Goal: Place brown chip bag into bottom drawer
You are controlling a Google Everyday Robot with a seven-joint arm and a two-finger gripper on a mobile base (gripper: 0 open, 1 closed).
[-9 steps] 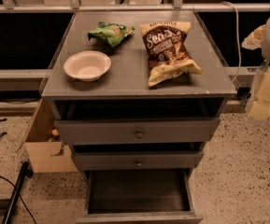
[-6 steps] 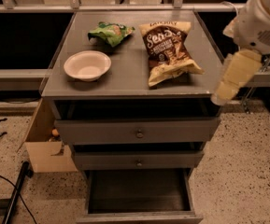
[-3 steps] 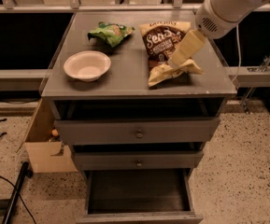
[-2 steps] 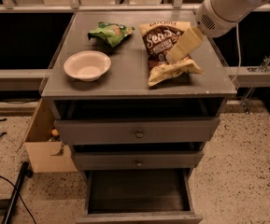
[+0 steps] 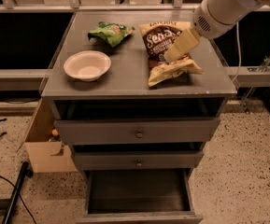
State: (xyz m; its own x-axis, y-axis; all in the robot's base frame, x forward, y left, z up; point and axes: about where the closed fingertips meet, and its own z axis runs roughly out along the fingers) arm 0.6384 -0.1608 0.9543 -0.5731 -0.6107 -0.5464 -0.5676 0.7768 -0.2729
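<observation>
My gripper is going to the middle of the brown chip bag (image 5: 170, 53), just behind its tan near end. It will close there.
The brown chip bag (image 5: 162, 45) lies on the right half of the grey cabinet top (image 5: 130, 73), dark brown with tan ends and white lettering. My gripper (image 5: 177, 50) reaches in from the upper right and hangs over the middle of the bag, still some way above it. The bottom drawer (image 5: 138, 195) is pulled open below, and its inside shows nothing in it.
A white bowl (image 5: 87, 65) sits at the left of the top. A small green bag (image 5: 110, 32) lies behind it. Two upper drawers (image 5: 137, 132) are shut. A cardboard box (image 5: 43, 143) stands on the floor at the left, beside a black cable.
My arm swung in from the right side of the cabinet and came over the brown chip bag. In the last second it crept slightly left over the bag. The bag has not moved.
</observation>
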